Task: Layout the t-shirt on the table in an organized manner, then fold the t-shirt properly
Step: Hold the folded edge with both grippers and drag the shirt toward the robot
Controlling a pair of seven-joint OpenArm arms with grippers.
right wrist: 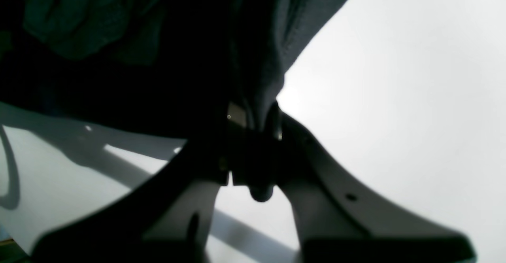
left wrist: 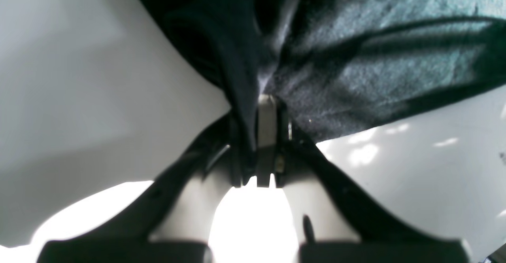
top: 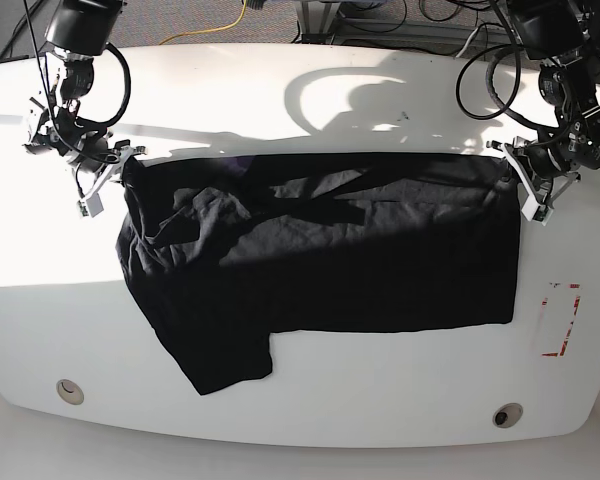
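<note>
I should use my right gripper to let go of the black t-shirt's corner on the bare white part of the table (top: 106,73), along the table edge nearest to me.
The black t-shirt (top: 320,250) lies stretched across the middle of the white table (top: 310,110), creased at its upper left, one sleeve pointing toward the front edge. My left gripper (top: 510,170) is shut on the t-shirt's upper right corner; in the left wrist view the left gripper (left wrist: 267,101) pinches the bunched t-shirt (left wrist: 355,65). At the upper left corner my right gripper (top: 125,165) is also shut on the fabric; the right wrist view shows the right gripper (right wrist: 253,116) clamped on a fold of the t-shirt (right wrist: 257,37). Both grippers hover just above the table (left wrist: 79,97), (right wrist: 395,97).
A red dashed rectangle mark (top: 560,320) sits right of the shirt. Two small round holes (top: 70,390), (top: 507,414) lie near the table's front edge. Cables (top: 480,70) hang behind the table's far edge.
</note>
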